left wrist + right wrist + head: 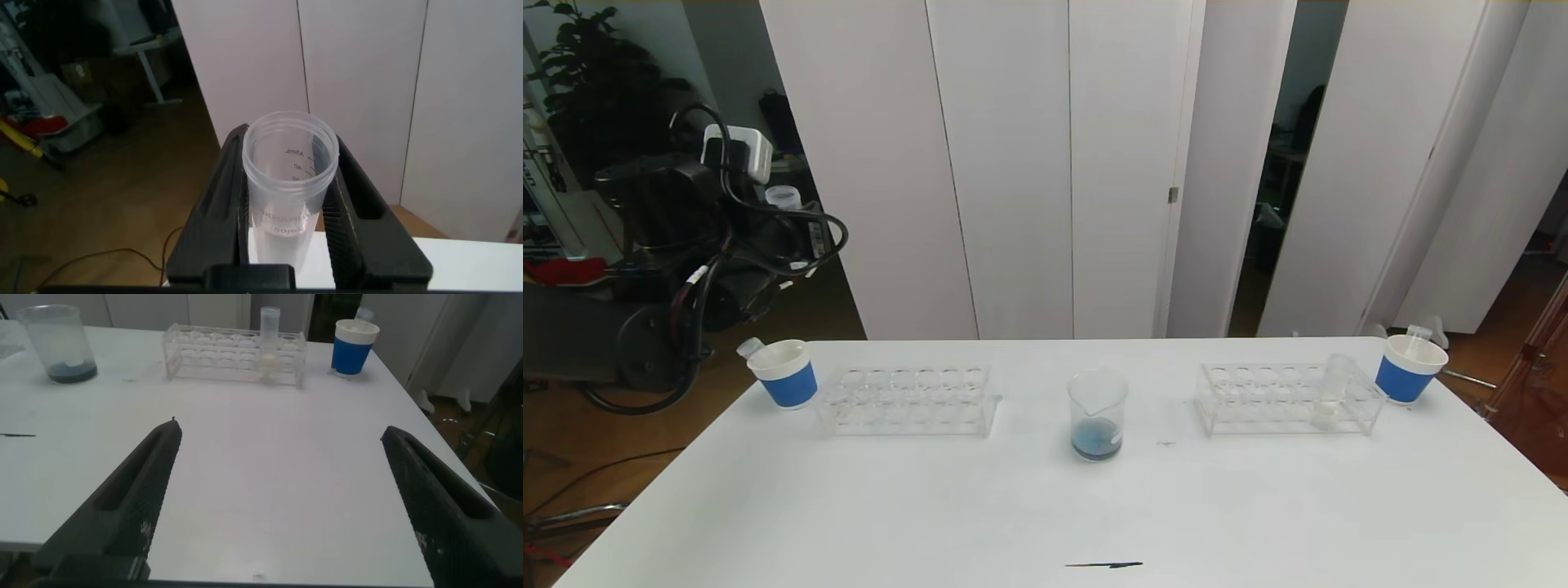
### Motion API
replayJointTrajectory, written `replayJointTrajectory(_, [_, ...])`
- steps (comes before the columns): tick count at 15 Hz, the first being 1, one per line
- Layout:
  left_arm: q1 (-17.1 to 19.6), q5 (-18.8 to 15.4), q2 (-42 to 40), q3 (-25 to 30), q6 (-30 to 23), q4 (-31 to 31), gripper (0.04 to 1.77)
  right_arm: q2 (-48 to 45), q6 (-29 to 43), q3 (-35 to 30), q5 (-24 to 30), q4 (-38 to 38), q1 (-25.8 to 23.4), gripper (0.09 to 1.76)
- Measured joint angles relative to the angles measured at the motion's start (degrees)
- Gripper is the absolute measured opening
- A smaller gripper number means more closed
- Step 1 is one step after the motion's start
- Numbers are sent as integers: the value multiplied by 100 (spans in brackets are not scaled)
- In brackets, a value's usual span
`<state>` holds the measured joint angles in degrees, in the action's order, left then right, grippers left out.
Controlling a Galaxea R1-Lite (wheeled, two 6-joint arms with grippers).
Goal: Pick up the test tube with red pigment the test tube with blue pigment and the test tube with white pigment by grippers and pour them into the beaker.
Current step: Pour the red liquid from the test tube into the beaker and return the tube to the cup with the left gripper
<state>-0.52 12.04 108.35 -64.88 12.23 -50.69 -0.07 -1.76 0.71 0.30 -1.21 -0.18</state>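
Observation:
The robot's left gripper will release the clear graduated tube in the blue-banded paper cup (785,358) next to the empty clear rack.
My left gripper (288,140) is shut on a clear graduated tube (290,175) that looks empty. It holds the tube upright, high above the floor, off the table's left edge (783,197). The beaker (1097,415) stands mid-table with dark blue liquid at its bottom. The test tube with white pigment (1331,390) stands in the right rack (1262,402), also in the right wrist view (269,345). My right gripper (279,429) hangs open over the table's near right part, nothing between its fingers. The test tubes with red and blue pigment are out of view.
An empty clear rack (907,400) sits left of the beaker. Blue-banded paper cups stand at the far left (786,374) and far right (1409,369), each with a clear tube leaning in it. A thin dark mark (1104,564) lies near the front edge.

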Motion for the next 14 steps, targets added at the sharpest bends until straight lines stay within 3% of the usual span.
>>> replayJointTrajectory(5, [829, -17, 835, -56, -27, -1417, 60, 0, 2, 0, 2, 0, 0, 175])
replayJointTrajectory(9, [1170, -39, 1504, -72, -99, -1563, 60, 0, 2, 0, 2, 0, 0, 175])
replayJointTrajectory(14, [1198, -44, 2192, -122, -226, -1587, 60, 0, 2, 0, 2, 0, 0, 175])
